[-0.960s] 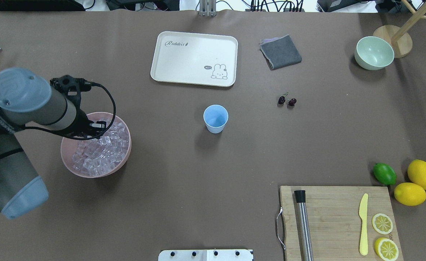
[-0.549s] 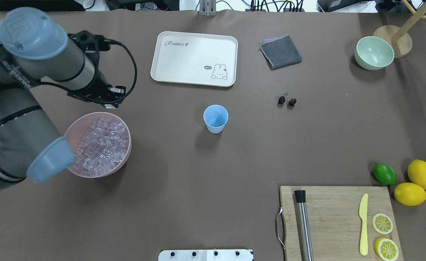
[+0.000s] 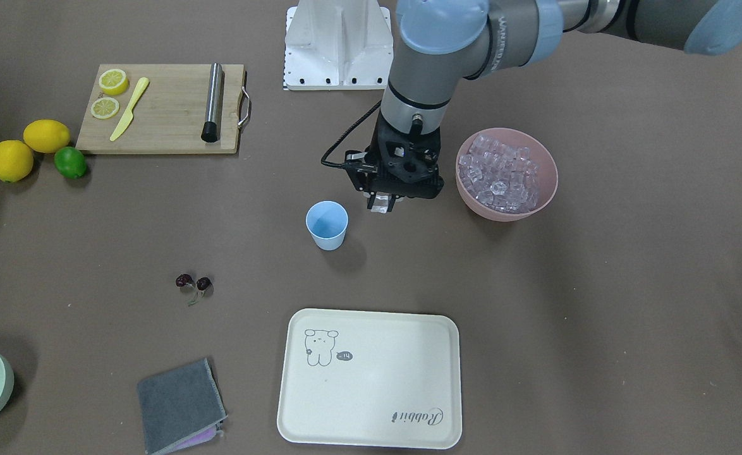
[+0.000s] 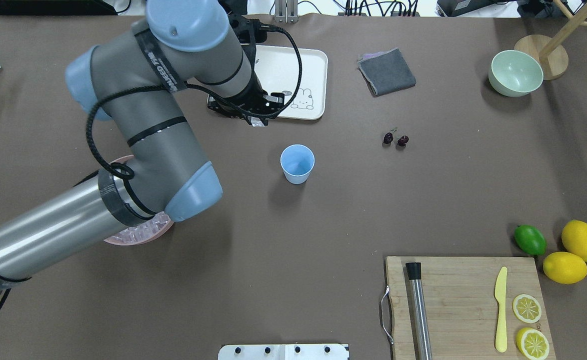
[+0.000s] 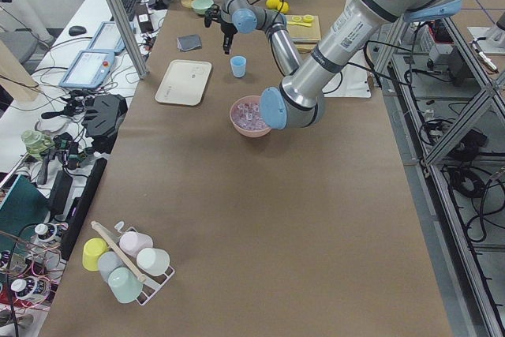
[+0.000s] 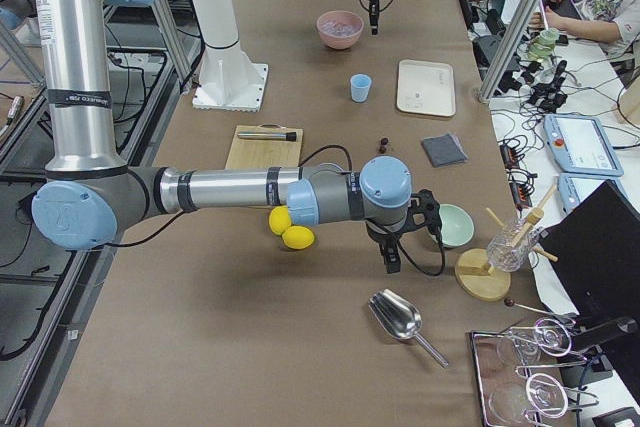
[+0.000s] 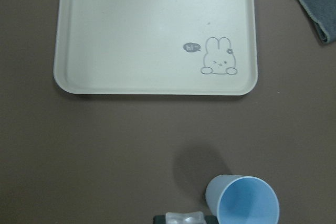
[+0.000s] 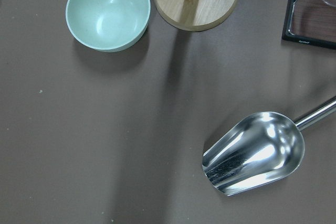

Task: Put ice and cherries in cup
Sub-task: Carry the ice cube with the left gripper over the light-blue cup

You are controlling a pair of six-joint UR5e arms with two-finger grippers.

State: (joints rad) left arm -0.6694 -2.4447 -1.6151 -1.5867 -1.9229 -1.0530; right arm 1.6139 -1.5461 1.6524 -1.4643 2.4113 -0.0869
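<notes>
My left gripper needs to let go of the clear ice cube onto the bottom of the empty light-blue cup (image 3: 324,229) (image 7: 245,206).
The light-blue cup (image 4: 297,162) stands upright and empty mid-table; it also shows in the front view (image 3: 327,222) and the left wrist view (image 7: 248,200). My left gripper (image 3: 380,205) hangs above the table between the cup and the pink bowl (image 3: 551,183), shut on a clear ice cube (image 7: 184,217). The bowl is heaped with ice (image 3: 500,174); in the overhead view my arm hides most of it. The two dark cherries (image 4: 395,139) lie on the table to the cup's right. My right gripper (image 6: 391,265) shows only in the exterior right view, far off by the pale-green bowl; I cannot tell whether it is open.
A cream tray (image 4: 233,90) lies beyond the cup, a grey cloth (image 4: 386,71) to its right. A pale-green bowl (image 4: 515,73), a metal scoop (image 8: 254,150) and a wooden stand (image 4: 541,52) are far right. A cutting board (image 4: 463,305) holds a knife, a steel rod and lemon slices; a lime (image 4: 530,239) and lemons lie beside it.
My left arm has lifted out of the pink bowl and swung right toward the cup, carrying an ice cube. Cup and cherries have not moved.
</notes>
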